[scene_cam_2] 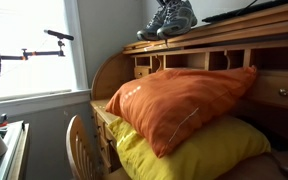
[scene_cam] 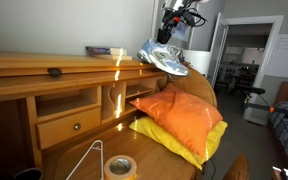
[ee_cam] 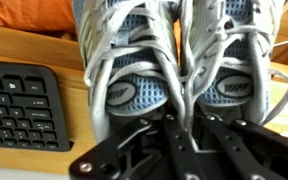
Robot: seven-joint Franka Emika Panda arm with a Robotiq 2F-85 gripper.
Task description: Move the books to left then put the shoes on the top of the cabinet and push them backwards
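Observation:
My gripper will release the shoes on the cabinet's top ledge (scene_cam: 156,54), between the books and the keyboard.
The grey-and-white shoes (scene_cam: 165,58) with light blue mesh are side by side at the end of the cabinet's top ledge (scene_cam: 44,63), tilted, with their toes past the edge. They also show in an exterior view (scene_cam_2: 170,19) and fill the wrist view (ee_cam: 174,60). My gripper (scene_cam: 174,32) comes down from above and is shut on the shoes' inner sides (ee_cam: 190,118). The books (scene_cam: 105,50) lie flat on the ledge, apart from the shoes. The cabinet (scene_cam_2: 234,45) shows its cubbies and a knobbed drawer (scene_cam: 69,126).
An orange pillow (scene_cam: 179,118) lies on a yellow pillow (scene_cam: 169,137) on the desk surface below the ledge. A tape roll (scene_cam: 119,167) and a wire hanger (scene_cam: 86,160) lie in front. A black keyboard (ee_cam: 19,105) lies on wood beside the shoes. A chair back (scene_cam_2: 79,140) stands nearby.

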